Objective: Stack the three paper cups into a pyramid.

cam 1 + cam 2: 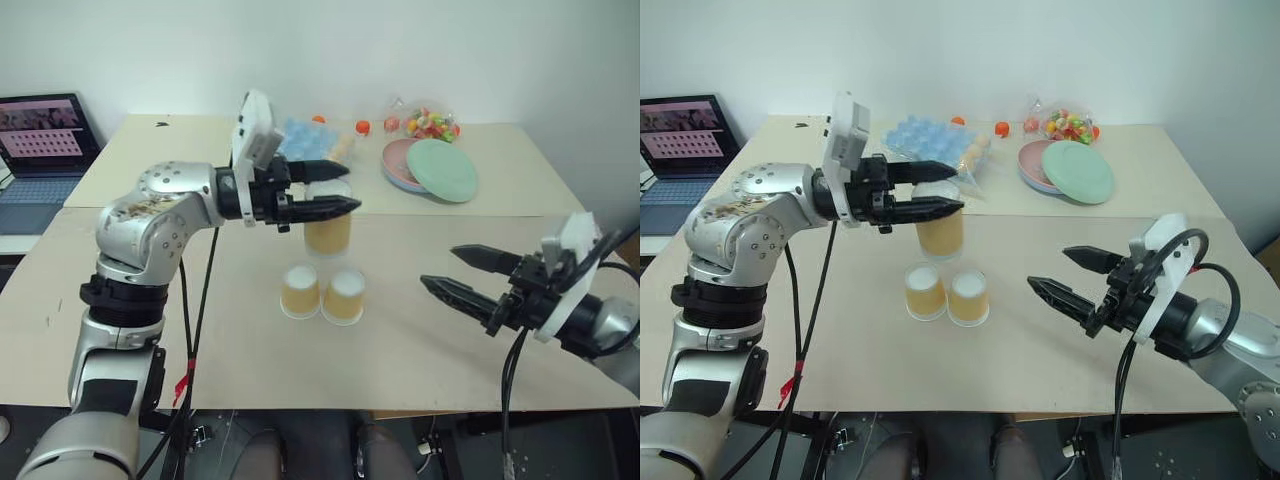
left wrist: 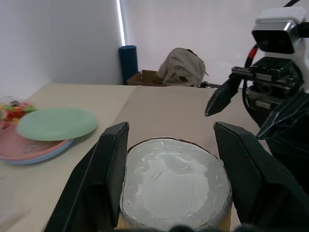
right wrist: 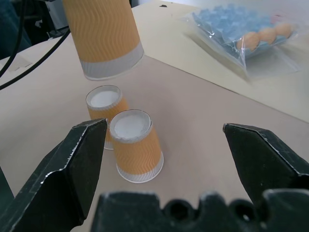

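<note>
Next, my left gripper sets the third paper cup, now hanging just behind and above the pair, free across the white tops of the two (image 1: 327, 287) touching cups, letting go of it there.
Two yellow-orange paper cups (image 1: 300, 290) (image 1: 343, 296) stand upside down, side by side and touching, in the middle of the table. The third paper cup (image 1: 328, 234) hangs upside down in the air just behind and above them. My left gripper (image 1: 348, 187) is shut on its upper part, with the fingers level and pointing right. The left wrist view shows that cup's white base (image 2: 174, 186) between the fingers (image 2: 108, 179). To the right of the pair, my right gripper (image 1: 440, 268) is open, empty and aimed at them. Its wrist view shows the pair (image 3: 137, 147) and the held cup (image 3: 104, 36).
Stacked pink and green plates (image 1: 440, 168) sit at the back right, with a bag of coloured sweets (image 1: 430, 125) behind them. A bagged blue tray (image 1: 305, 140) lies behind the held cup. A laptop (image 1: 40, 150) stands at the far left.
</note>
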Robot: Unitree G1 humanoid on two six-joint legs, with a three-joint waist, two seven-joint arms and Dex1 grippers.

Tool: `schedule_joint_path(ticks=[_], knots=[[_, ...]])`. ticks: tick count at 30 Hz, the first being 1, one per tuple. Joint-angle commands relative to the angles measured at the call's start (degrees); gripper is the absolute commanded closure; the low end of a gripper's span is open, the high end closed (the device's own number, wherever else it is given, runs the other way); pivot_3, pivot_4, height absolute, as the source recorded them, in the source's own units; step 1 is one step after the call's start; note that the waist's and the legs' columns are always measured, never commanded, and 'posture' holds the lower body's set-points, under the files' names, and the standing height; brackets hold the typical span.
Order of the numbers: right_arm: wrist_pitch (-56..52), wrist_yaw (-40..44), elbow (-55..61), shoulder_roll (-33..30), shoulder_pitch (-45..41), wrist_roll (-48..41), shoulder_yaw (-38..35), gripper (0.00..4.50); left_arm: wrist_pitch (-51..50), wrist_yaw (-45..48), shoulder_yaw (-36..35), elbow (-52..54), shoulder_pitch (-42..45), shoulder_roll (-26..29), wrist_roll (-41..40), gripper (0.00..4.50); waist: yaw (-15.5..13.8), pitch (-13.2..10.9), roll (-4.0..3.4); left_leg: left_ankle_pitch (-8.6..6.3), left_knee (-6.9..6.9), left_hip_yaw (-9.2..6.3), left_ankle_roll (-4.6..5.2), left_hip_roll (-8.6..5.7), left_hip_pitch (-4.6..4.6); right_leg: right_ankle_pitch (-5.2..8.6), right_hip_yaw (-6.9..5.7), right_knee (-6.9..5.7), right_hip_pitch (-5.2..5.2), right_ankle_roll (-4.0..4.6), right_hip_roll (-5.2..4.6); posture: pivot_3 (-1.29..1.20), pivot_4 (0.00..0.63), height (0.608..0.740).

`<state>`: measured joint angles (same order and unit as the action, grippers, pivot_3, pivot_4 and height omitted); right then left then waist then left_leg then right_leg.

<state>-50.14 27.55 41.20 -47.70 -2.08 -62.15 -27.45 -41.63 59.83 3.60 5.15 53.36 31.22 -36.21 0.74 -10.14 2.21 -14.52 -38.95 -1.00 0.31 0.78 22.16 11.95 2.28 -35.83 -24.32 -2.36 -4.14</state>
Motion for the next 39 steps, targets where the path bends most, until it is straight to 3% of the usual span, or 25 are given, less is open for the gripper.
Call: schedule_joint_path(ticks=[1, 18, 34, 36, 37, 39], knots=[[2.3, -1.08, 2.77, 0.62, 1.29, -1.57, -2.67, 0.0, 0.37, 1.95, 0.2, 0.11, 2.14, -0.79, -0.94, 2.06, 0.01, 0.0, 0.0, 0.0, 0.0, 0.0, 0.0, 0.0, 0.0, 0.0, 0.0, 0.0, 0.0, 0.0, 0.0, 0.0, 0.15, 0.736], [3.59, -4.64, 4.49, 0.14, 3.81, -2.92, -3.95, 0.0, 5.36, 7.43, 3.29, -2.81, -2.55, -0.27, 4.48, 2.06, -0.02, 0.0, 0.0, 0.0, 0.0, 0.0, 0.0, 0.01, -0.03, 0.0, 0.02, -0.01, 0.02, 0.0, 0.01, 0.0, 0.15, 0.736], [4.28, -5.19, 4.57, 0.09, 4.43, -2.6, -4.44, 0.0, 7.09, 6.82, 3.42, -3.38, -4.49, -1.84, 6.24, 2.06, -0.04, 0.0, 0.0, 0.0, 0.0, 0.0, 0.01, 0.0, -0.04, -0.01, 0.02, -0.02, 0.02, 0.01, 0.01, 0.0, 0.15, 0.736], [4.34, -5.17, 4.51, 0.07, 4.47, -2.49, -4.46, 0.0, 6.79, 6.7, 3.29, -3.35, -4.45, -2.21, 6.14, 1.11, -0.04, 0.0, 0.0, 0.0, 0.0, 0.0, 0.01, 0.0, -0.04, -0.01, 0.02, -0.02, 0.03, 0.01, 0.01, 0.0, 0.15, 0.736], [4.35, -5.16, 4.48, 0.06, 4.48, -2.46, -4.46, 0.0, 6.7, 6.7, 3.25, -3.33, -4.45, -2.3, 6.13, 0.96, -0.03, 0.0, 0.0, 0.0, 0.0, 0.0, 0.01, 0.0, -0.04, 0.0, 0.02, -0.02, 0.03, 0.01, 0.01, 0.0, 0.15, 0.736], [4.4, -5.0, 4.52, 0.03, 4.83, -2.33, -4.77, 0.0, 6.51, 6.68, 3.18, -3.12, -4.5, -2.38, 6.06, 0.18, -0.02, 0.0, 0.0, 0.0, 0.0, 0.0, 0.01, 0.01, -0.04, -0.01, 0.02, -0.02, 0.03, 0.01, 0.01, 0.0, 0.15, 0.736]])
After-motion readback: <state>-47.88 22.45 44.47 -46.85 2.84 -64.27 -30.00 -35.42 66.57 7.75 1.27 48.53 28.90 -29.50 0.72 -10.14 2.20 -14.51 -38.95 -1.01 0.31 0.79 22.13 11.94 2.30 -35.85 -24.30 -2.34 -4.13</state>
